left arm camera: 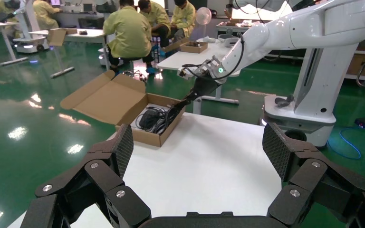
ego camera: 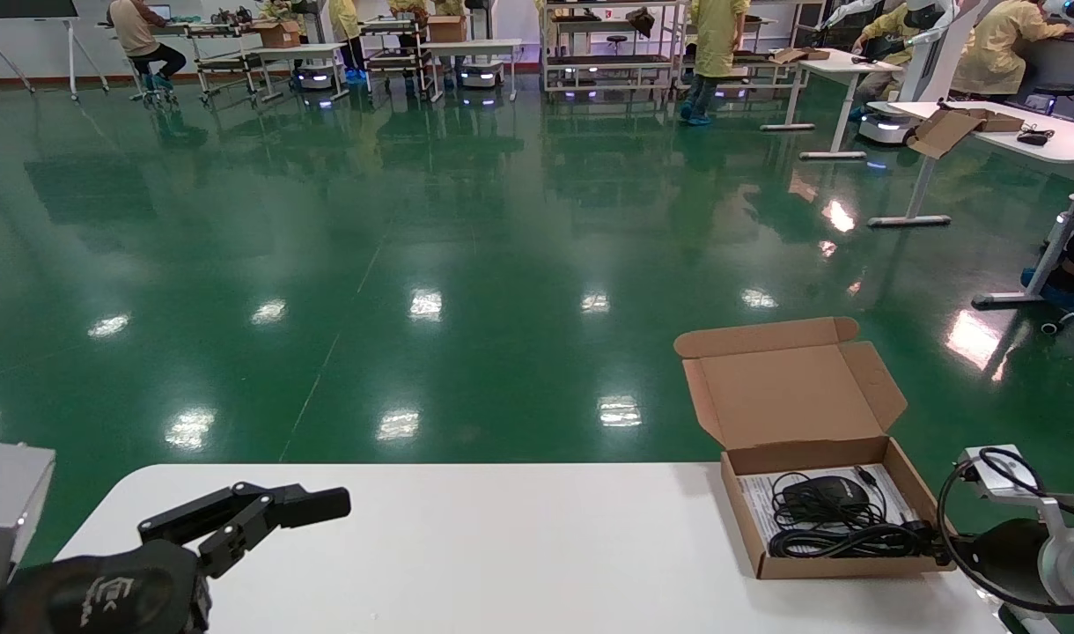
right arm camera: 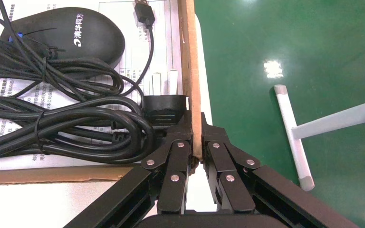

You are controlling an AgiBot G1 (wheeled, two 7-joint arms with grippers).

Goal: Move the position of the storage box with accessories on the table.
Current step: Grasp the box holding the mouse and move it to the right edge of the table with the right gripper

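Next, I let go of the storage box with my right gripper slightly nearer me along the white table's edge [ego camera: 859, 534] [right arm camera: 69, 111] opposite the grey box.
The brown cardboard storage box [ego camera: 841, 563] sits open at the right end of the white table [ego camera: 502, 546], lid [ego camera: 792, 379] tilted up behind it. Inside lie a black mouse [ego camera: 826, 495], a thick black cable coil [ego camera: 845, 539] and a white printed sheet [ego camera: 757, 502]. My right gripper [right arm camera: 196, 135] is shut on the box's right wall [right arm camera: 190, 71], one finger inside by the cable plug, one outside. The mouse [right arm camera: 66, 40], coil [right arm camera: 66, 128] and sheet [right arm camera: 142, 71] show close up. My left gripper [left arm camera: 197, 145] is open and empty over the table's left end; it also shows in the head view [ego camera: 268, 511].
The box's right wall stands close to the table's right edge [right arm camera: 204, 61], with green floor [ego camera: 414, 264] beyond. My left wrist's grey housing shows at the far left. White desks [ego camera: 1012, 132], shelves and people in yellow coats stand far back. A white robot base [left arm camera: 304, 114] stands beside the table.
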